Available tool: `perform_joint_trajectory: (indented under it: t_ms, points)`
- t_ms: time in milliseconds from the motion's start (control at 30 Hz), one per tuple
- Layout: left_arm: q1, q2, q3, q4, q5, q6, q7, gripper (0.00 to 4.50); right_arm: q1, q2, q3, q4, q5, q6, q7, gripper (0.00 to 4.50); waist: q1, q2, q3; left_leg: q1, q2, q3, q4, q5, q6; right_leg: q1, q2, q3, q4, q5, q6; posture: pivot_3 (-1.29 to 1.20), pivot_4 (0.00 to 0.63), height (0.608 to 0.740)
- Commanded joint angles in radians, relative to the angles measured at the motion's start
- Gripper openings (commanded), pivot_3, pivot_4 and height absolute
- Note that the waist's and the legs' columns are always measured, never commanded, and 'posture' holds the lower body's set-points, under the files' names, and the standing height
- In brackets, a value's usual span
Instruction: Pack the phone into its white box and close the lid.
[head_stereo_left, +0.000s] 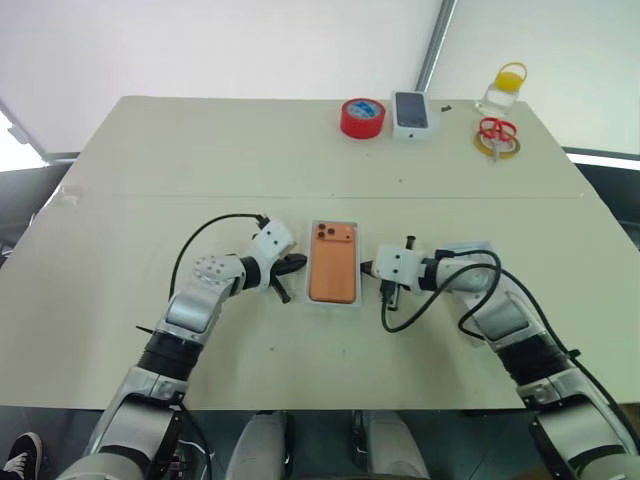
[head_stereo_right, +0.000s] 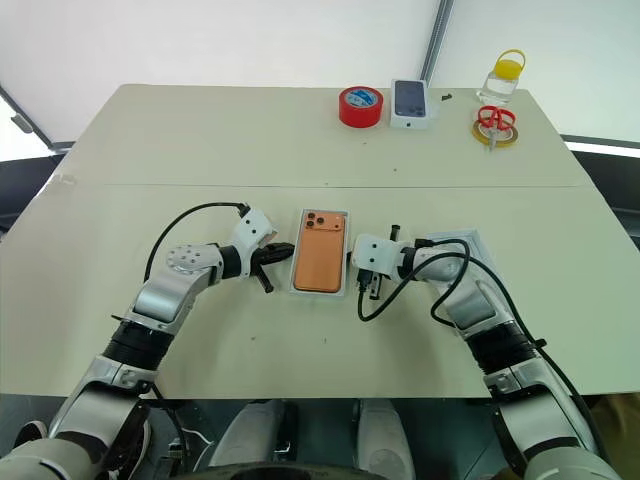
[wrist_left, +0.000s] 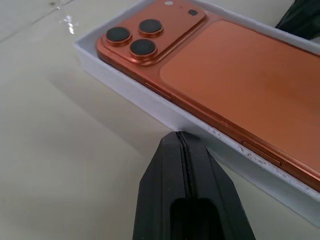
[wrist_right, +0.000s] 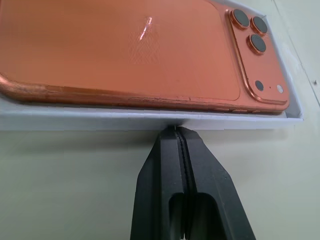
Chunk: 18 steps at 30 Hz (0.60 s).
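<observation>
The robot's left gripper will release the white box with the orange phone on the table (head_stereo_left: 397, 297) next to the lid.
The orange phone (head_stereo_left: 333, 264) lies back up inside the white box (wrist_left: 125, 80) at the middle of the table, its camera cluster at the far end. My left gripper (head_stereo_left: 298, 263) is shut, and its tip sits right at the box's left side wall. In the left wrist view the closed fingers (wrist_left: 172, 170) reach the foot of that wall. My right gripper (head_stereo_left: 366, 268) is shut too, its tip against the right side wall (wrist_right: 100, 121). The lid (head_stereo_right: 468, 238) lies flat on the table to the right, mostly covered by my right forearm.
Along the far edge of the table stand a red tape roll (head_stereo_left: 361, 117), a white box with a dark phone picture (head_stereo_left: 413, 114), a clear bottle with a yellow cap (head_stereo_left: 503, 87) and red scissors on a yellow tape ring (head_stereo_left: 497, 135).
</observation>
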Motion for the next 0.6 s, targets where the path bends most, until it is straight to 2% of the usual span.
perform_joint_trajectory:
  t_ms: [33, 233, 400, 600]
  points:
    - [-0.021, -0.089, -0.100, 0.014, -0.023, -0.014, -0.065, 0.02, 0.038, -0.036, -0.045, -0.096, 0.050, 0.027, 0.030, 0.00, 0.010, 0.000, 0.000, 0.000, -0.001, 0.000, 0.000, 0.000, 0.000, 0.000, 0.000, 0.000, 0.000, 0.000, -0.001, 0.00, 0.150, 0.740]
    - [-0.058, -0.188, -0.140, 0.047, -0.003, -0.048, -0.088, 0.02, 0.207, -0.151, -0.131, -0.278, 0.134, 0.123, 0.106, 0.00, 0.025, 0.000, 0.000, -0.002, -0.001, 0.000, 0.003, -0.002, 0.004, 0.001, -0.001, 0.000, -0.004, -0.001, -0.002, 0.00, 0.150, 0.740]
    - [-0.017, -0.198, -0.185, -0.006, -0.002, -0.058, -0.124, 0.02, 0.317, -0.212, -0.209, -0.364, 0.149, 0.155, 0.096, 0.00, 0.020, 0.001, 0.000, -0.009, 0.000, 0.000, 0.013, -0.006, 0.010, 0.000, 0.000, -0.001, -0.004, -0.002, -0.001, 0.00, 0.150, 0.740]
    - [-0.014, -0.204, -0.174, -0.019, -0.003, -0.052, -0.130, 0.02, 0.357, -0.252, -0.254, -0.357, 0.145, 0.138, 0.090, 0.00, 0.023, 0.001, 0.000, -0.011, 0.000, 0.000, 0.016, -0.006, 0.010, 0.000, -0.001, -0.001, -0.006, -0.001, -0.001, 0.00, 0.150, 0.740]
